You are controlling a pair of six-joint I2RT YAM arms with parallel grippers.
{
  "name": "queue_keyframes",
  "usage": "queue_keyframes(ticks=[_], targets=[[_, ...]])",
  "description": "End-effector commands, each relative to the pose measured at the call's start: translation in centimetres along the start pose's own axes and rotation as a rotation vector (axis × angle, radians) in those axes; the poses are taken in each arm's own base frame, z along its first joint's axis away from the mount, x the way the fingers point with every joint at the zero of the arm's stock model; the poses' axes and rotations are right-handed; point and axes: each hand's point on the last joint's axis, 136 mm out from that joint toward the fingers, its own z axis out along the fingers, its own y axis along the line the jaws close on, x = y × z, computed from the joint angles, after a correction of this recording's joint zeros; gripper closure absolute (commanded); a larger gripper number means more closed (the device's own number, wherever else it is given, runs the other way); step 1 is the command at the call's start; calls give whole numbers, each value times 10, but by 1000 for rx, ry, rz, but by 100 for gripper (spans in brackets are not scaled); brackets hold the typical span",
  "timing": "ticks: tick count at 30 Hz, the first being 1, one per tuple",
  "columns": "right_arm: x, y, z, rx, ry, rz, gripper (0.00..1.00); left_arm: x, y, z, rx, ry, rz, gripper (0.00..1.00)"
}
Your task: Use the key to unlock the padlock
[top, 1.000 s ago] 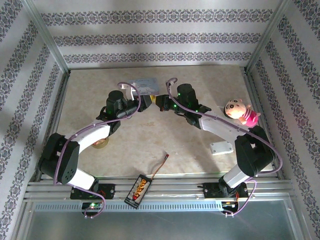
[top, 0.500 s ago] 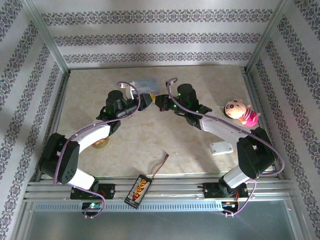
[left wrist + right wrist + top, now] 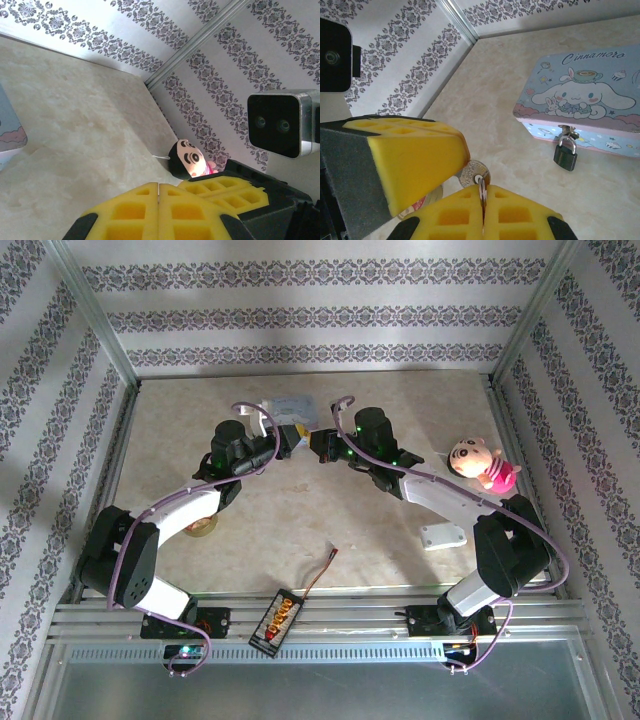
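Note:
My left gripper will keep the key while my right gripper, which holds it only by its ring, comes round to take its round head (image 3: 474, 172).
The small dark padlock (image 3: 565, 155) hangs from the hasp of a pale-blue cartoon tin (image 3: 575, 97), which lies at the back of the table (image 3: 288, 406). My right gripper (image 3: 482, 192) is shut on the key ring. The key (image 3: 474, 174) shows its round silver head just above those pads. My left gripper (image 3: 415, 155) comes in from the left, shut, its pad tip over the edge of the key's head; the blade is hidden. From above, the left gripper (image 3: 291, 437) and right gripper (image 3: 319, 445) meet tip to tip in front of the tin. The left gripper's pads (image 3: 159, 187) are pressed together.
A pink doll (image 3: 481, 463) sits at the right by the right arm. A small white block (image 3: 443, 536) lies near the front right. A charger board with a wire (image 3: 278, 618) rests on the front rail. A roll of tape (image 3: 200, 528) lies under the left arm.
The left jaws stood a little apart and have closed at the key's head. Both grippers stay together in front of the tin, shifted slightly.

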Motion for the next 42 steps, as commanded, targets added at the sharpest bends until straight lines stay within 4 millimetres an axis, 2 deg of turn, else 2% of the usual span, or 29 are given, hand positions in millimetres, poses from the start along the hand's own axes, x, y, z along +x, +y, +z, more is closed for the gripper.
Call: queue_keyframes(ticks=[1,7,10,16,19,27,33,42], targets=[[6,11,-9,-30,9,-78,91,-23,-18,-6,1,-71,28,100],[14,-2,-32,134,-42,-289,69,-30,-12,-17,-150,-19,-12,100],[19,5,-37,194,-52,-454,61,-27,-8,-23,-228,38,-41,100],[24,31,-24,300,-77,-794,56,-21,-16,-29,-243,121,-91,100],[22,41,-15,320,-99,-887,55,-21,-24,-31,-224,133,-106,100],[14,50,-5,314,-148,-950,52,-16,-29,-41,-240,183,-99,100],[15,60,-5,280,-162,-1001,59,-15,-35,-44,-231,203,-106,100],[15,66,0,275,-169,-1041,65,-13,-36,-42,-219,212,-128,100]])
